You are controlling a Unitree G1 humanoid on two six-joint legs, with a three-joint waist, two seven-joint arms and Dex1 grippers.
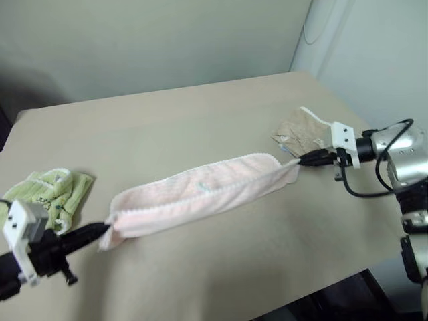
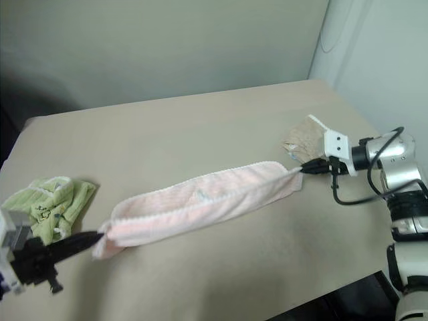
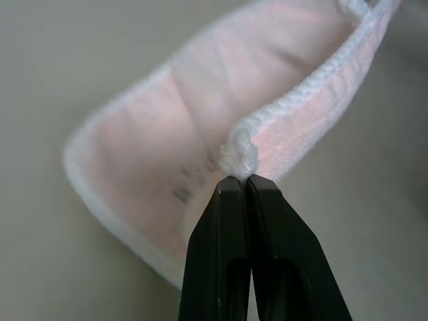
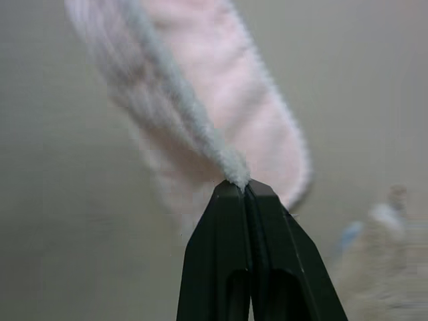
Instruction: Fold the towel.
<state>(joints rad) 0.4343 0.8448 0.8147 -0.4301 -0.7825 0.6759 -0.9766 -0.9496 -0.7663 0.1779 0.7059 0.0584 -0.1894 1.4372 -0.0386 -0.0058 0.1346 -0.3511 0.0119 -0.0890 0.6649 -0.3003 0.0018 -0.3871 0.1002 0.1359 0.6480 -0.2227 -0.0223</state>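
Next, my left gripper lets go of the held corner of the pink towel on its far corner (image 1: 116, 197) (image 3: 81, 151) that is closest to the light green towel.
The pale pink towel (image 1: 200, 190) with white stitched edging stretches as a long sagging band across the middle of the table, folded lengthwise, with a small motif near its middle. My left gripper (image 1: 105, 229) is shut on the towel's white-edged corner (image 3: 239, 150) at the near left end. My right gripper (image 1: 301, 160) is shut on the opposite corner (image 4: 234, 172) at the right end. Both ends are lifted slightly off the table (image 1: 200, 120).
A crumpled light green towel (image 1: 52, 194) lies at the left, just behind my left arm. A beige towel with white trim (image 1: 301, 134) lies at the right, behind my right gripper. The table's front edge runs near the bottom right.
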